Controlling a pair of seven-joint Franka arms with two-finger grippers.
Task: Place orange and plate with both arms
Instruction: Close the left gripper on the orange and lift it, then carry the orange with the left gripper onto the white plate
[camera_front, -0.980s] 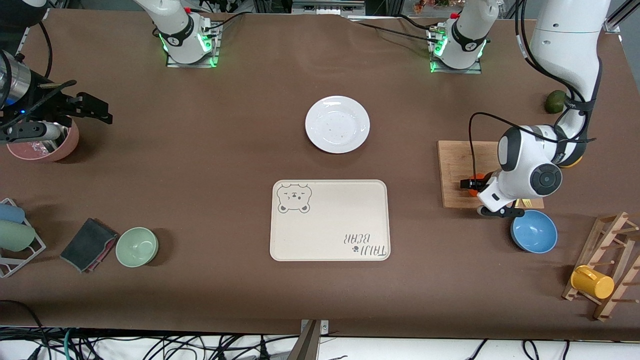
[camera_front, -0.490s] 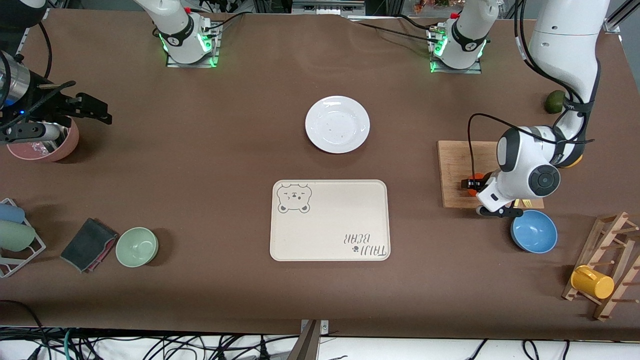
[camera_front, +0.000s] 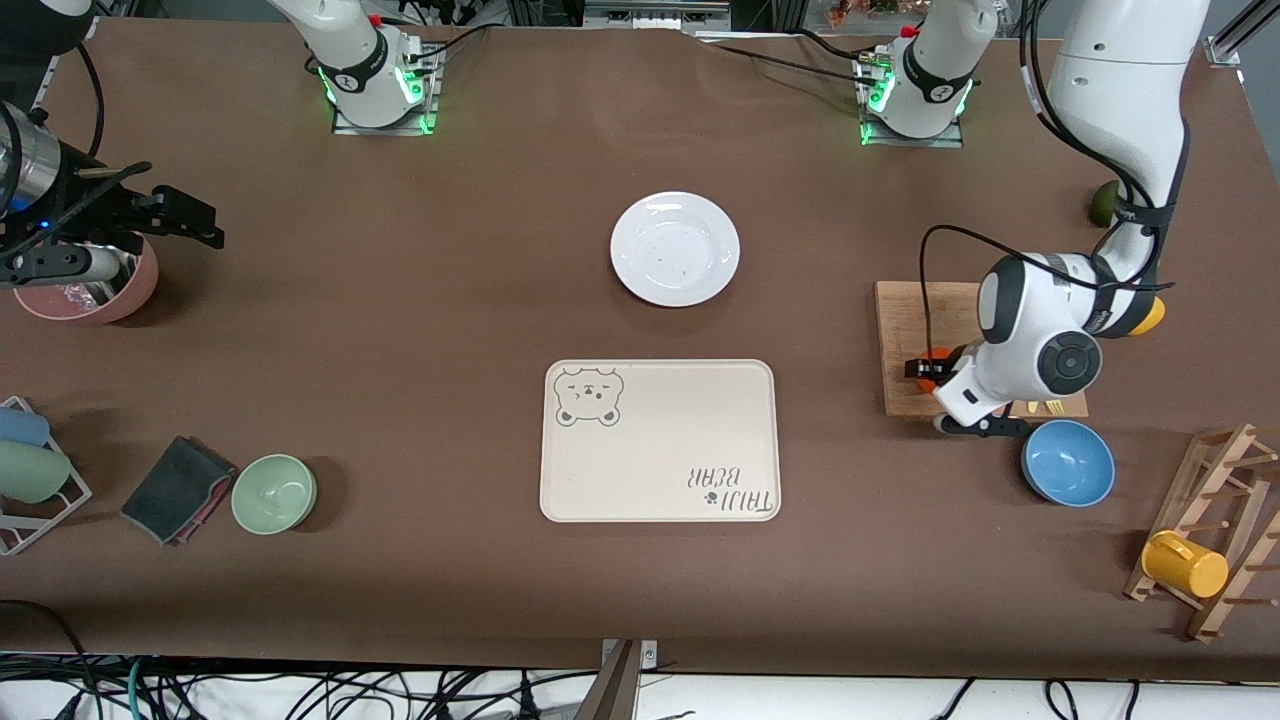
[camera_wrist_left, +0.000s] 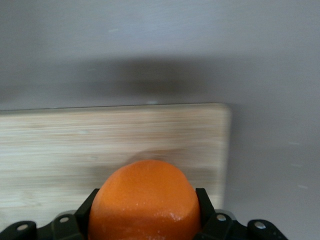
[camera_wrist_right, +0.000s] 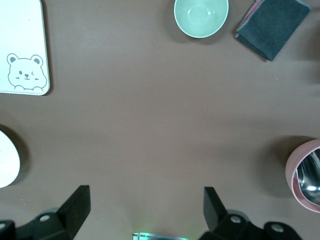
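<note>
Next, I set the orange, now over the cutting board's end, down on the middle of the white plate (camera_front: 680, 251) using my left gripper.
The orange (camera_front: 932, 363) is small and reddish-orange. My left gripper (camera_front: 925, 368) is shut on it, over the end of a wooden cutting board (camera_front: 905, 320) that lies at the left arm's end of the table. In the left wrist view the orange (camera_wrist_left: 145, 200) fills the gap between the black fingers (camera_wrist_left: 90, 205), with the board (camera_wrist_left: 100, 140) below it. The white plate (camera_front: 675, 248) lies in the table's middle, farther from the front camera than the tray. My right gripper (camera_front: 185, 215) is open and empty over the table beside a pink bowl, and waits. The right wrist view (camera_wrist_right: 145, 200) shows the plate's rim (camera_wrist_right: 7, 160).
A cream bear tray (camera_front: 660, 440) lies nearer the camera than the plate. A blue bowl (camera_front: 1068, 462), a lemon (camera_front: 1147, 315) and a green fruit (camera_front: 1103, 203) are near the board. There is a wooden rack with a yellow mug (camera_front: 1185, 565). A green bowl (camera_front: 274, 493), a dark cloth (camera_front: 178, 488) and a pink bowl (camera_front: 95, 285) are at the right arm's end.
My left gripper has moved a little toward the right arm's end of the table with the orange in it. The right arm has not moved.
</note>
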